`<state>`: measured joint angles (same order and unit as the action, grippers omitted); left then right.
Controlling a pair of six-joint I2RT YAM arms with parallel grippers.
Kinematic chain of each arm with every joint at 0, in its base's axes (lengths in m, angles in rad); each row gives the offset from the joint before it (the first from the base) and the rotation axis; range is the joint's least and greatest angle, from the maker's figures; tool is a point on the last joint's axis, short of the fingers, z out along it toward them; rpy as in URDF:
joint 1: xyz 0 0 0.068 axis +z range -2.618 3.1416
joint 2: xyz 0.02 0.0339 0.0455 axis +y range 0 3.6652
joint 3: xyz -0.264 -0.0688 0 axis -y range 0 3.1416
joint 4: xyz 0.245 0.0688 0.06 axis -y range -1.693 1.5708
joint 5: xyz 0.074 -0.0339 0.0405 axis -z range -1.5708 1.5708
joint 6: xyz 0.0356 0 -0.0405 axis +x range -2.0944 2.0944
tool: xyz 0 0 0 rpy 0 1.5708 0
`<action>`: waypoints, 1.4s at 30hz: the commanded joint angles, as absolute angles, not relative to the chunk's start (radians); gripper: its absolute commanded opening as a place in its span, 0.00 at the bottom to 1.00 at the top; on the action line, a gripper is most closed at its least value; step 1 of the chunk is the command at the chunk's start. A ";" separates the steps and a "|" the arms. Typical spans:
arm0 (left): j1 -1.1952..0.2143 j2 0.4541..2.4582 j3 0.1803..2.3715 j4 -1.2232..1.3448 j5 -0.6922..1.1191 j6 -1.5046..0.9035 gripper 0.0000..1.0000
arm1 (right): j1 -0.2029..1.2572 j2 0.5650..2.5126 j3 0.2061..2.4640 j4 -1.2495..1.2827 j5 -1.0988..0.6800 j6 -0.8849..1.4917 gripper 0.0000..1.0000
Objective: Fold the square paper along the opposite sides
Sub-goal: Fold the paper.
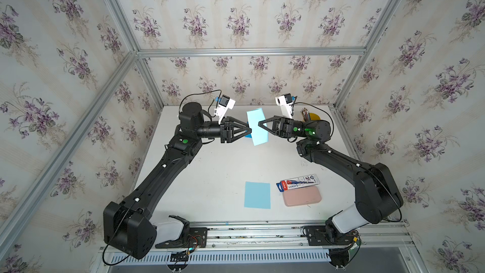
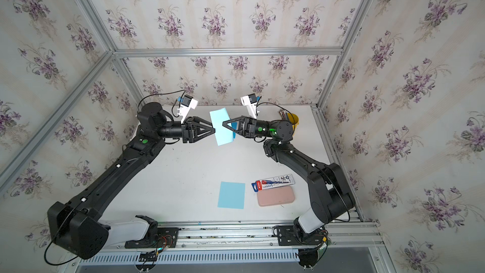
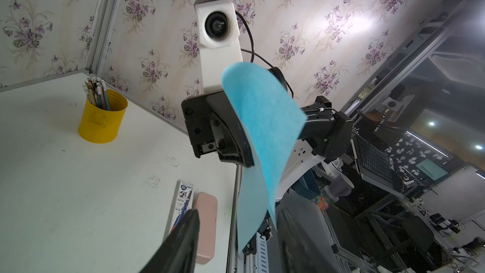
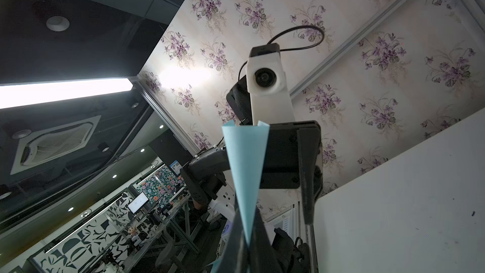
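The light blue paper's loose edges stand apart within my left gripper's open fingers; next I reach deeper and pinch both layers [image 1: 256, 127] before lowering it.
The light blue paper [image 1: 256, 119] [image 2: 223, 135] hangs in the air above the far half of the table, bent over on itself. My right gripper [image 1: 260, 123] [image 2: 223, 123] [image 4: 246, 242] is shut on it, and the two layers run down to a point between its fingers. From the opposite side my left gripper [image 1: 250, 130] [image 2: 214, 130] [image 3: 238, 245] faces it and stands open. In the left wrist view the curved paper [image 3: 265, 127] hangs free between the spread fingers [image 3: 181, 245], touching neither that I can see.
A second light blue sheet [image 1: 257, 195] [image 2: 231, 195] lies flat near the front of the white table [image 1: 210, 174]. Right of it are a pencil box [image 1: 298, 181] and a pink case [image 1: 301, 196]. A yellow cup of pencils [image 1: 315, 116] [image 3: 102, 116] stands at the back right.
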<state>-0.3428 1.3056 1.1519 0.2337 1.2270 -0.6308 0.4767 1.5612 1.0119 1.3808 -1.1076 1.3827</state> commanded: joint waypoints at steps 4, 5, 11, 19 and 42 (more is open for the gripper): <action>-0.368 1.340 1.143 0.397 1.161 -0.741 0.54 | 0.476 1.556 1.025 1.384 -1.095 1.358 0.00; -0.368 1.341 1.143 0.404 1.157 -0.746 0.55 | 0.476 1.556 1.025 1.384 -1.095 1.356 0.00; -0.368 1.318 1.150 0.328 1.092 -0.682 0.45 | 0.474 1.554 1.017 1.379 -1.095 1.351 0.00; -0.371 1.315 1.127 0.405 1.090 -0.699 0.29 | 0.472 1.555 1.011 1.384 -1.089 1.354 0.00; -0.407 1.354 1.103 0.629 1.114 -0.847 0.69 | 0.459 1.531 0.994 1.361 -1.055 1.338 0.01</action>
<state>-0.3985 1.3430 1.0916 0.5526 1.1072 -0.8207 0.4572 1.5360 0.9962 1.3403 -1.0668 1.3529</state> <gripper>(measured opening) 0.693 0.069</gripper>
